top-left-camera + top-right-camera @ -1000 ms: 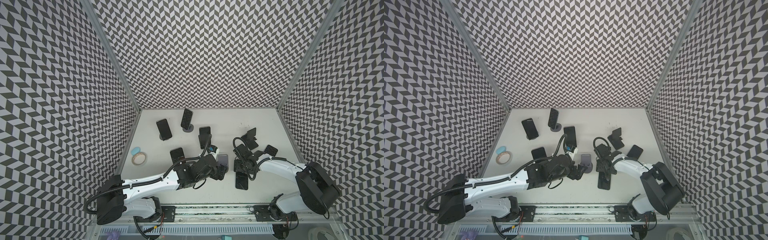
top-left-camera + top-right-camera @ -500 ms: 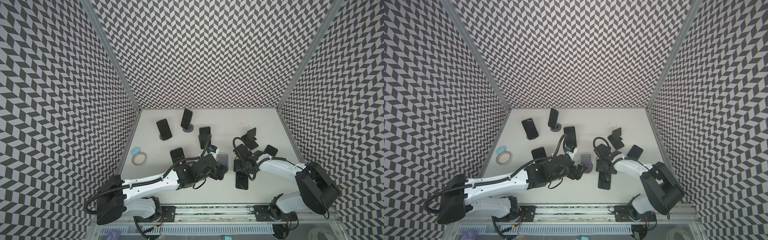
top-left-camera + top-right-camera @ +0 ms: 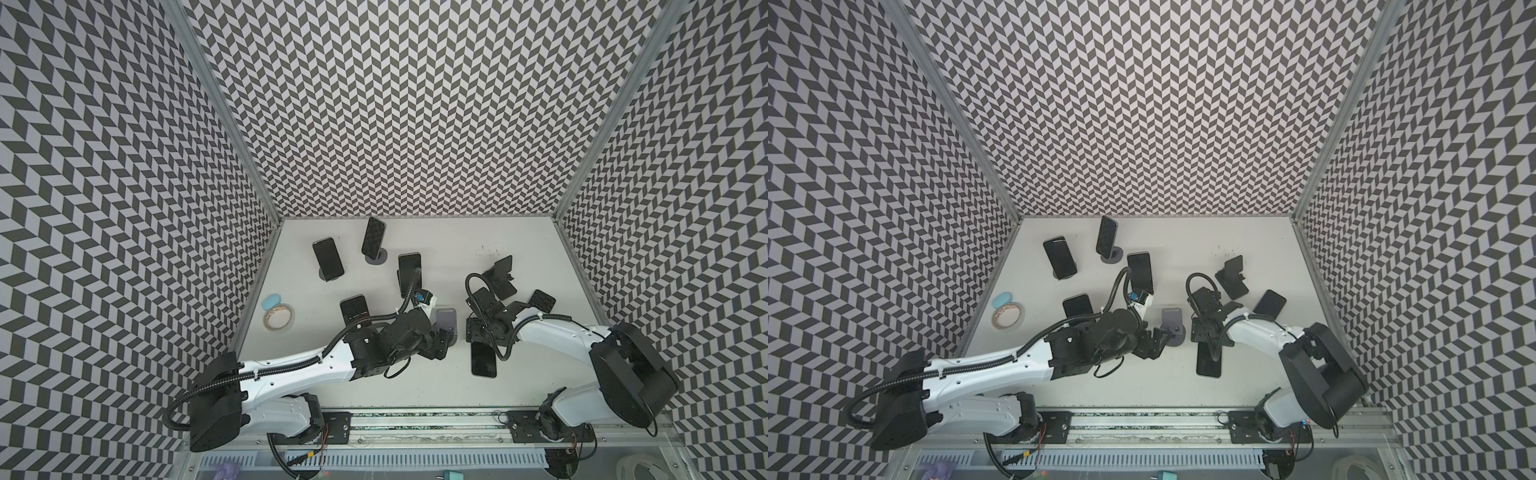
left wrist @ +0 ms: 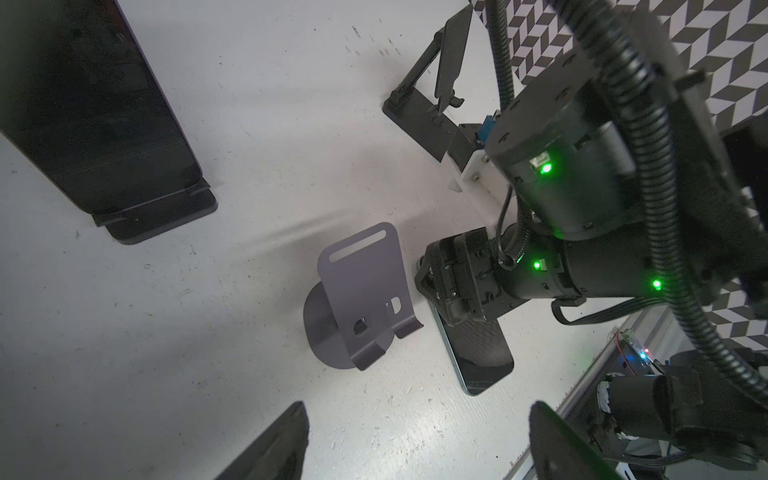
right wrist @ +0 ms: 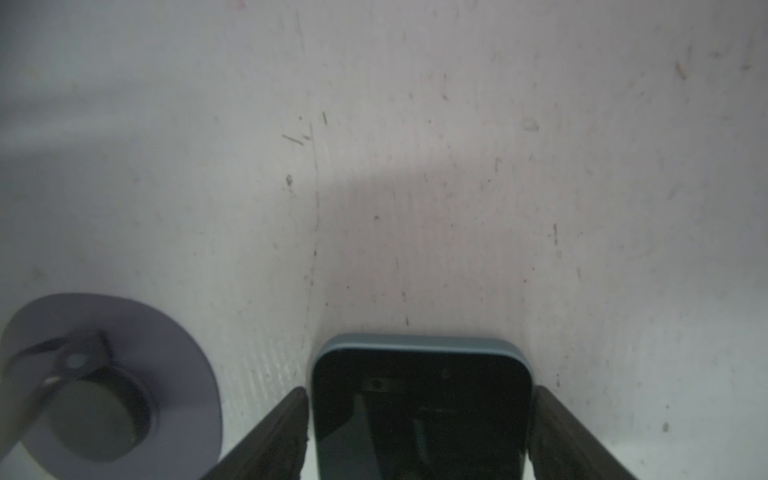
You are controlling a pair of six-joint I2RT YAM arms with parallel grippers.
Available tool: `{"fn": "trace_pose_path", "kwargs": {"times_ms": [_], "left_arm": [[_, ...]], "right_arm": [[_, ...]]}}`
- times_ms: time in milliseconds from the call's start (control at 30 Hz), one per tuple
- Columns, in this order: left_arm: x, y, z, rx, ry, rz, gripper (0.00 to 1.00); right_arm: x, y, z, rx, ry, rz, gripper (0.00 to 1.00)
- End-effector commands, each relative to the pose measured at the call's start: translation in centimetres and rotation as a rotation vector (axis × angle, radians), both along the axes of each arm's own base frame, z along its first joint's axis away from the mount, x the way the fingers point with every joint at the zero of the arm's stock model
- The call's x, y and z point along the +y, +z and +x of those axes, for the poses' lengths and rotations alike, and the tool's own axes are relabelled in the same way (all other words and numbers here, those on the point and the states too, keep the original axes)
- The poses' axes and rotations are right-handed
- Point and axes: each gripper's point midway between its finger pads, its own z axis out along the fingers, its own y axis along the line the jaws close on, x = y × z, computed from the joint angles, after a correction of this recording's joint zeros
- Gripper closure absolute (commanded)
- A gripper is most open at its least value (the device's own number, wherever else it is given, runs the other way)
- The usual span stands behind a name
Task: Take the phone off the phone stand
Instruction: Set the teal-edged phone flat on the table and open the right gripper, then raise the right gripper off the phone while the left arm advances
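The purple phone stand is empty. My right gripper should go to it next and close on the upper part of its backrest (image 3: 445, 313).
The phone (image 3: 483, 362) (image 3: 1208, 362), dark with a teal edge, lies flat on the white table, off the stand. The empty purple phone stand (image 3: 446, 326) (image 3: 1172, 321) (image 4: 360, 286) stands just left of it. My right gripper (image 3: 477, 336) (image 5: 419, 395) hangs low over the phone's (image 5: 419, 415) far end. Its fingers (image 5: 291, 419) flank the phone's two long sides with a thin gap, so it is open. My left gripper (image 3: 1163, 336) (image 4: 415, 449) sits at the stand's near side, open wide and holding nothing.
Several other phones lean on stands at the back left (image 3: 328, 258) (image 3: 372, 237) (image 3: 409, 268) (image 3: 354, 307). An empty black stand (image 3: 500, 276) and a flat phone (image 3: 541, 301) are behind the right arm. A tape roll (image 3: 277, 324) lies by the left wall.
Both arms and the phone keep their places. The right gripper's fingers have eased apart around the phone lying on the table.
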Motion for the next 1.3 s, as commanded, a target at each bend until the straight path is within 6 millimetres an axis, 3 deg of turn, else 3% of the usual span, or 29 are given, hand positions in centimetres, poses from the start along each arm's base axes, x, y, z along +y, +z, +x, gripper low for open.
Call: {"fn": "trace_pose_path", "kwargs": {"times_ms": [0, 200, 533, 867, 1033, 1267], "left_arm": [[0.8, 0.0, -0.1, 0.008, 0.029, -0.001, 0.16], [1.2, 0.8, -0.2, -0.003, 0.032, -0.011, 0.17], [3.0, 2.3, 0.6, -0.084, 0.080, 0.017, 0.16], [5.1, 2.4, 1.2, -0.106, 0.134, 0.060, 0.15], [5.9, 1.8, 1.2, -0.095, 0.148, 0.089, 0.13], [7.0, 1.3, 0.9, -0.077, 0.159, 0.113, 0.10]], "right_arm": [[-0.2, -1.8, -2.0, 0.083, -0.010, 0.013, 0.20], [-0.2, 0.2, -1.3, 0.039, -0.021, 0.021, 0.20], [-0.8, 7.9, 0.6, -0.135, -0.046, 0.028, 0.20], [3.6, 14.3, 0.1, -0.252, 0.035, 0.184, 0.21], [6.7, 14.9, -0.2, -0.248, 0.095, 0.195, 0.19], [9.6, 14.0, -0.1, -0.229, 0.139, 0.190, 0.14]]}}
